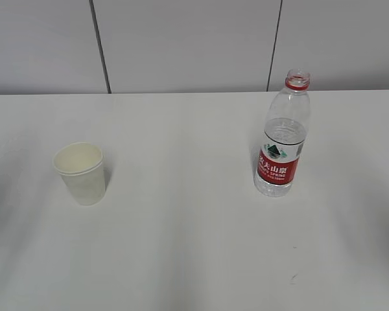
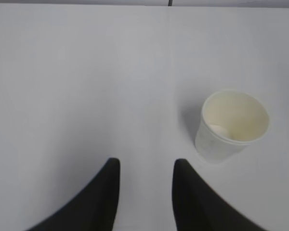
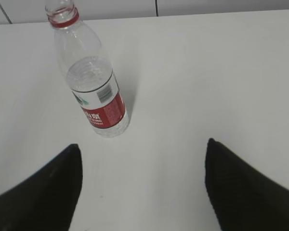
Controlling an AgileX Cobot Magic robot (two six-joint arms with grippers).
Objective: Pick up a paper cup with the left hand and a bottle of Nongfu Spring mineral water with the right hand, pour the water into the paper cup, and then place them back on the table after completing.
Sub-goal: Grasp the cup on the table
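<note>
The white paper cup is next for my left gripper, which should go to it and close around its lower half [image 1: 87,188] [image 2: 215,148], leaving the cup's rim free above the fingers.
A small white paper cup [image 1: 82,173] stands upright on the white table [image 1: 181,214] at the left. It also shows in the left wrist view [image 2: 231,126], ahead and to the right of my left gripper [image 2: 145,166], which is open and empty. An uncapped clear bottle with a red label [image 1: 282,139] stands at the right, partly filled with clear water [image 1: 283,133]. In the right wrist view the bottle [image 3: 91,82] stands ahead and left of my right gripper [image 3: 142,147], which is wide open and empty. Neither gripper shows in the exterior view.
A grey panelled wall [image 1: 188,42] runs behind the table's far edge. Bare tabletop lies between the cup and the bottle and in front of both.
</note>
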